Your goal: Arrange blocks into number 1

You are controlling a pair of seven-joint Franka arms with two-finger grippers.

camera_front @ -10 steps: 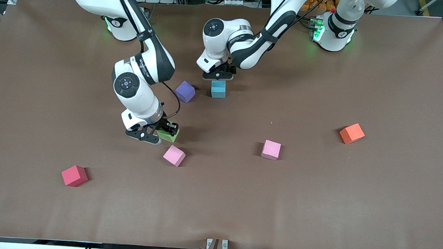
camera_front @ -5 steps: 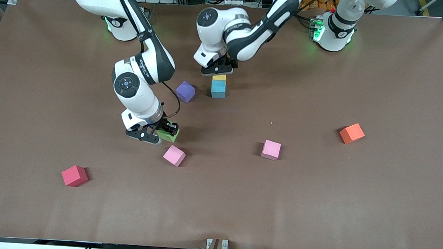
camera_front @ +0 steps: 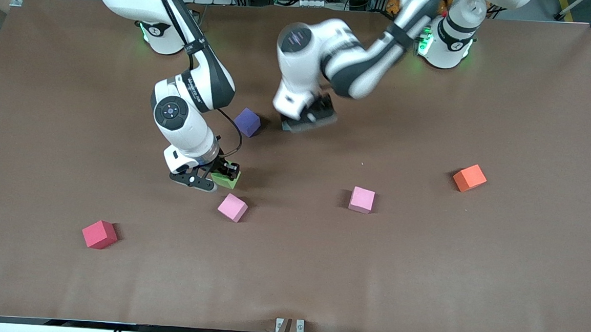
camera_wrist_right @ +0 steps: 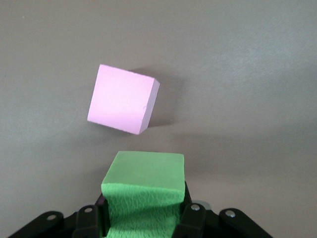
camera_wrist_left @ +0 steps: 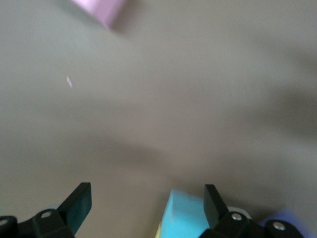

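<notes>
Next, my left gripper should grab the sides [camera_front: 361, 200] [camera_wrist_left: 103, 6] of the mid-table pink block, the one lying between the orange cube and the other pink block.
My left gripper [camera_front: 306, 120] hangs open over the blue block [camera_wrist_left: 190, 215], which shows close to one finger [camera_wrist_left: 213, 206] with a sliver of the yellow block [camera_wrist_left: 159, 230] against it. In the front view that hand covers both blocks. Nothing is between the left gripper's [camera_wrist_left: 146, 206] fingers. My right gripper [camera_front: 213, 176] is shut on the green block [camera_front: 226, 180], held up clear of the table; the foam [camera_wrist_right: 146, 188] is squeezed between its jaws. One pink block [camera_front: 232, 207] [camera_wrist_right: 124, 105] lies just nearer the front camera than the green one. Another pink block [camera_front: 362, 199] [camera_wrist_left: 99, 9] sits mid-table.
A purple cube [camera_front: 247, 121] lies beside the left hand, toward the right arm's end. A red cube [camera_front: 99, 234] sits near the front edge at that same end. An orange cube [camera_front: 470, 177] rests toward the left arm's end.
The left gripper opened, left the yellow block touching the blue one, lifted, and has swung quickly over both blocks. The right gripper, holding the green block, barely shifted.
</notes>
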